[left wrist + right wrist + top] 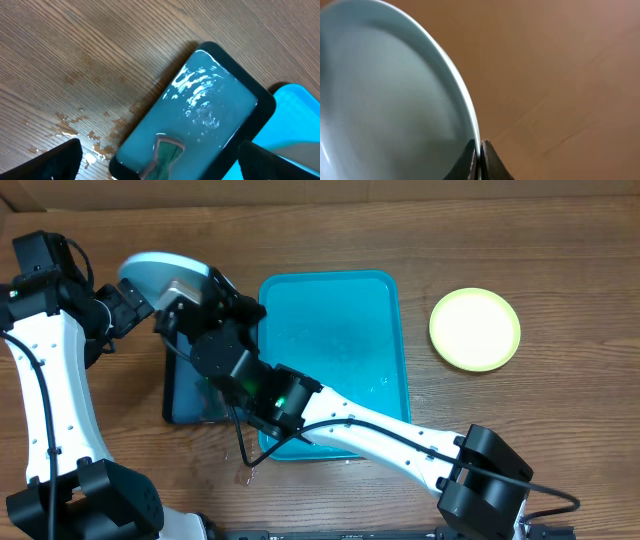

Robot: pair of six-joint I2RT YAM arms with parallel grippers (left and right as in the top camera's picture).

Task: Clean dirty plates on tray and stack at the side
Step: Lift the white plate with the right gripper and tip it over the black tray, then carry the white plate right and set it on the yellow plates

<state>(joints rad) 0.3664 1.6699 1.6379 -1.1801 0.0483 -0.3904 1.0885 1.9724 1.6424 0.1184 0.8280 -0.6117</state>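
Observation:
Next, my right gripper lets go of the light blue plate on top of the yellow-green plate (pixel 474 330), so the two are stacked together. The light blue plate is still tilted above the table.
My right gripper (pixel 480 150) is shut on the rim of a light blue plate (pixel 385 90), holding it tilted above the table's far left (pixel 160 272). The right arm reaches across the turquoise tray (pixel 385 330), which shows only water drops. A yellow-green plate (pixel 475 330) with a pale centre lies on the table to the right of the tray. Open and holding nothing, my left gripper (pixel 160 170) hangs over a dark tray; in the overhead view the left gripper (pixel 125 310) is just left of the held plate.
The dark tray (pixel 262 107) holds water, and a green sponge (pixel 167 155) lies in it at the near end. This dark tray (pixel 180 405) sits against the turquoise tray's left side. Water splashes (pixel 75 130) wet the wood beside it.

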